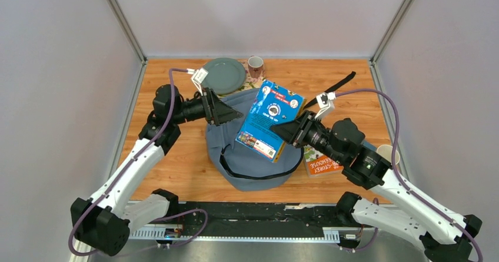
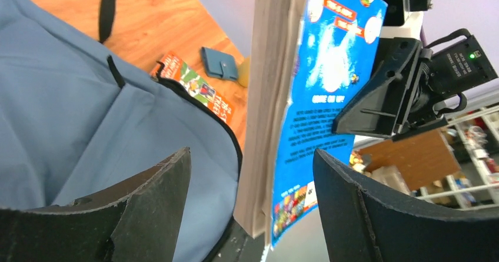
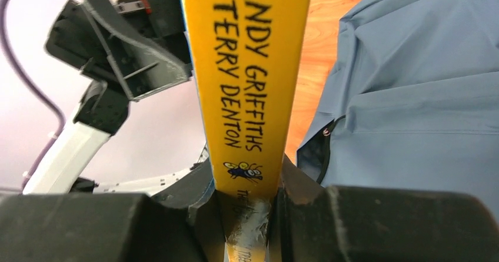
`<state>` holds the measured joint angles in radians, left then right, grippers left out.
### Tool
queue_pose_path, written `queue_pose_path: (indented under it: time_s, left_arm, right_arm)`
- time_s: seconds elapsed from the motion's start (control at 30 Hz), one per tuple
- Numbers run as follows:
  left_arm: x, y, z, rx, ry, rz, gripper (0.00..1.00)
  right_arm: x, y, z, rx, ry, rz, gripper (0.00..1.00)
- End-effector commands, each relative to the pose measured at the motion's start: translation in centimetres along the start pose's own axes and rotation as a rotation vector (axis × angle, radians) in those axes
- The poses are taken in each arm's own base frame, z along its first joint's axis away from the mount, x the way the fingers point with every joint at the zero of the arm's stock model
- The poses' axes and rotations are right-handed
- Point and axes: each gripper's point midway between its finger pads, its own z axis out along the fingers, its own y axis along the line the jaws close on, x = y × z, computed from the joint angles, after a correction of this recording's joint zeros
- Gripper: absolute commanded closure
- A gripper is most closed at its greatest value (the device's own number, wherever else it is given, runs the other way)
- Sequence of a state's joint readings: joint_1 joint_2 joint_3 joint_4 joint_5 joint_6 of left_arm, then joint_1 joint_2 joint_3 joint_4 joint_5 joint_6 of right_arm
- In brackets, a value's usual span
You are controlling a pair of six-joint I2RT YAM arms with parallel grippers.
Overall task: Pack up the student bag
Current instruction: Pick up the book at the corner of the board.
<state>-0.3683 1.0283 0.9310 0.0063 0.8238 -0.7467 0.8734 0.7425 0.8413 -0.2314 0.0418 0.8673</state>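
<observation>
The book is held crosswise by its spine in my right gripper, so next my left gripper takes the book's page edge [image 2: 263, 126] while my right gripper moves to the book's bottom end.
The student bag [image 1: 259, 169] lies in the middle of the table, grey-blue, its mouth open [image 2: 70, 97] [image 3: 412, 97]. Above it a book [image 1: 269, 120] with a blue cover and a yellow spine [image 3: 247, 68] is held up at a tilt. My right gripper [image 1: 280, 131] [image 3: 244, 179] is shut on the book's spine end. My left gripper [image 1: 235, 115] [image 2: 252, 156] is open at the book's other side. The book's page edge [image 2: 270, 97] stands between its spread fingers, with a gap on each side.
A green plate [image 1: 223, 75] and a mug [image 1: 255, 66] sit at the back. An orange book [image 1: 320, 166] [image 2: 197, 88] and a yellow mug [image 1: 388, 153] lie right of the bag, a blue wallet [image 2: 219, 63] beyond. A black strap [image 1: 335, 88] trails to the back right.
</observation>
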Motion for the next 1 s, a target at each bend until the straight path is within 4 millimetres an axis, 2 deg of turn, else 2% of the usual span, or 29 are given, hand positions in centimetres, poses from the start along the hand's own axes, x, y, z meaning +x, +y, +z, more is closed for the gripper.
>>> queue_pose_path:
  time_s: [0.0, 0.13, 0.3, 0.37, 0.43, 0.57, 0.6, 0.63, 0.67, 0.77, 0.8, 0.83, 0.87, 0.9, 0.93, 0.97]
  left_arm:
    - [-0.4, -1.9, 0.7, 0.126, -0.034, 0.009, 0.18]
    - [-0.4, -2.8, 1.3, 0.18, -0.038, 0.01, 0.18]
    - [-0.1, -4.7, 1.7, 0.302, -0.014, 0.001, 0.18]
    - [0.2, -4.8, 1.7, 0.319, -0.008, -0.001, 0.18]
    - [0.7, -5.2, 1.4, 0.35, 0.004, 0.002, 0.18]
    - [1.4, -5.3, 1.1, 0.376, 0.027, 0.01, 0.18]
    - [1.8, -5.3, 1.0, 0.381, 0.04, 0.013, 0.23]
    - [1.9, -5.3, 0.9, 0.384, 0.043, 0.018, 0.35]
    - [2.0, -5.3, 0.8, 0.386, 0.048, 0.021, 0.66]
    - [2.9, -4.0, 1.1, 0.321, 0.075, -0.01, 1.0]
    - [2.6, -3.7, 1.2, 0.294, 0.057, 0.019, 1.0]
    - [2.6, -3.2, 1.3, 0.264, 0.054, 0.021, 1.0]
    - [2.4, -1.8, 1.6, 0.183, 0.045, 0.021, 1.0]
    - [2.2, -1.4, 1.5, 0.14, 0.031, 0.03, 1.0]
    - [1.9, -0.8, 1.5, 0.092, 0.02, 0.035, 1.0]
    - [1.5, 0.7, 1.5, -0.005, -0.003, 0.037, 1.0]
  right_arm:
    - [-1.4, 5.0, -0.7, -0.206, -0.014, 0.01, 1.0]
    - [-0.4, 6.6, -0.7, -0.289, 0.051, 0.016, 1.0]
    - [1.4, 7.3, -0.4, -0.349, 0.146, -0.017, 1.0]
    - [1.7, 8.7, -1.0, -0.427, 0.18, -0.05, 1.0]
    - [2.6, 8.8, -1.1, -0.449, 0.23, -0.088, 1.0]
    - [3.1, 9.4, -1.3, -0.497, 0.266, -0.16, 1.0]
    - [3.4, 9.1, -1.3, -0.483, 0.294, -0.165, 1.0]
    - [3.8, 8.9, -1.1, -0.487, 0.318, -0.191, 1.0]
    - [3.9, 8.8, -0.9, -0.48, 0.327, -0.203, 1.0]
    - [3.4, 7.0, 0.3, -0.365, 0.306, -0.218, 1.0]
    - [3.5, 5.9, 0.5, -0.301, 0.312, -0.21, 0.9]
    - [2.6, 4.6, 1.2, -0.216, 0.259, -0.202, 0.81]
    - [2.1, 3.8, 1.2, -0.164, 0.236, -0.193, 0.7]
    - [2.3, 2.1, 1.1, -0.081, 0.238, -0.18, 0.41]
    - [1.6, 0.5, 1.2, 0.0, 0.19, -0.174, 0.29]
    - [1.3, -0.1, 0.7, 0.034, 0.161, -0.153, 0.2]
